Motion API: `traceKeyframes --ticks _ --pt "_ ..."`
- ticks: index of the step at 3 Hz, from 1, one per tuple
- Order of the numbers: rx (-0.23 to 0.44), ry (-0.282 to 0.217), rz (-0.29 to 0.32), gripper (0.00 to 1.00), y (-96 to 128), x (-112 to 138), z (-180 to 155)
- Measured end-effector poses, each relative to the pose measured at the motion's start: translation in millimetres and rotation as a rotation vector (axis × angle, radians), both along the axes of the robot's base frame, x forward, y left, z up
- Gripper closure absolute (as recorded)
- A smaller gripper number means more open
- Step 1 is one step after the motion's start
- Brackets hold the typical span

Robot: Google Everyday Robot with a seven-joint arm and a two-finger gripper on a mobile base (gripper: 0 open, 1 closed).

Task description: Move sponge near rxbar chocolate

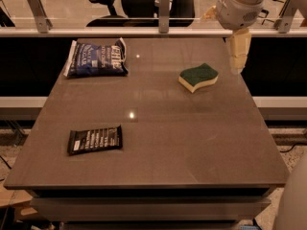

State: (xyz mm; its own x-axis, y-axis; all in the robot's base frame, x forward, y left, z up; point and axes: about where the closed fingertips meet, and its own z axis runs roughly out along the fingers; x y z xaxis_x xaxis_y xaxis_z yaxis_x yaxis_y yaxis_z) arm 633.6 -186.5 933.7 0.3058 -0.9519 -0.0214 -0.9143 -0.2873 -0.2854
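The robot's gripper will next close on the end [208,73] of the sponge that is farther away from the dark blue chip bag.
The sponge [198,77], dark green on top with a pale yellow base, lies on the table's right half toward the back. The rxbar chocolate [94,139], a flat black bar with white lettering, lies at the front left. My gripper [237,56] hangs from the white arm at the upper right, above the table's right edge, a little right of and behind the sponge, not touching it.
A crinkled dark blue chip bag [96,58] lies at the back left of the grey table [182,143]. A metal rail with posts [144,31] runs behind the table. Office chairs stand beyond it.
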Motion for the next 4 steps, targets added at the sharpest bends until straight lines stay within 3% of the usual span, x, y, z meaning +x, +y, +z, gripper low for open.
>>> traceKeyframes --ticks 4 --pt "0.077 0.168 0.037 0.00 34 1 -82"
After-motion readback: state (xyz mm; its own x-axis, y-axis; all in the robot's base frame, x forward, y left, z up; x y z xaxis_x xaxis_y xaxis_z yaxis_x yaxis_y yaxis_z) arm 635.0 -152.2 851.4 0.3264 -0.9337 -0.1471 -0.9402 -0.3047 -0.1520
